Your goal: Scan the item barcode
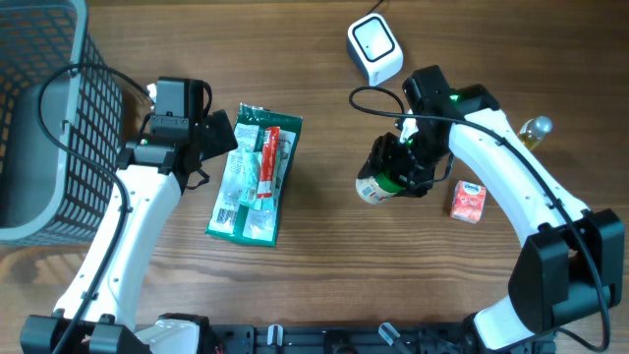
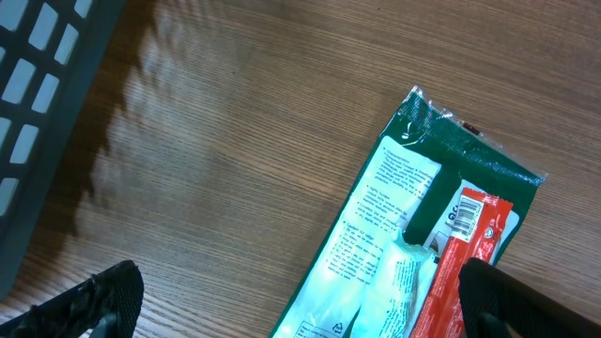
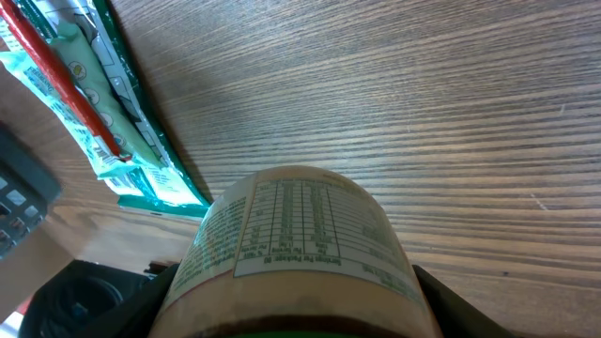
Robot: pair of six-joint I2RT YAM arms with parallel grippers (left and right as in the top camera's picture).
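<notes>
Next, I set the jar down with my right gripper on the table (image 1: 408, 176) near the small red box, toward the scanner.
My right gripper (image 1: 398, 162) is shut on a jar (image 1: 377, 186) with a pale printed label, held on its side just above the table right of centre. In the right wrist view the jar (image 3: 300, 235) fills the space between the two fingers of that gripper (image 3: 296, 305), its nutrition table facing up. The white barcode scanner (image 1: 374, 47) sits at the back, apart from the jar. My left gripper (image 1: 218, 133) hangs open over the top end of a green packet (image 1: 254, 175), holding nothing. The packet (image 2: 423, 244) lies flat on the table, below the left gripper (image 2: 310, 305) and off to its right.
A grey plastic basket (image 1: 39, 118) stands at the far left. A small red box (image 1: 468, 201) lies right of the jar, and a small bottle (image 1: 536, 130) stands beyond the right arm. Bare wood lies between the packet and the jar.
</notes>
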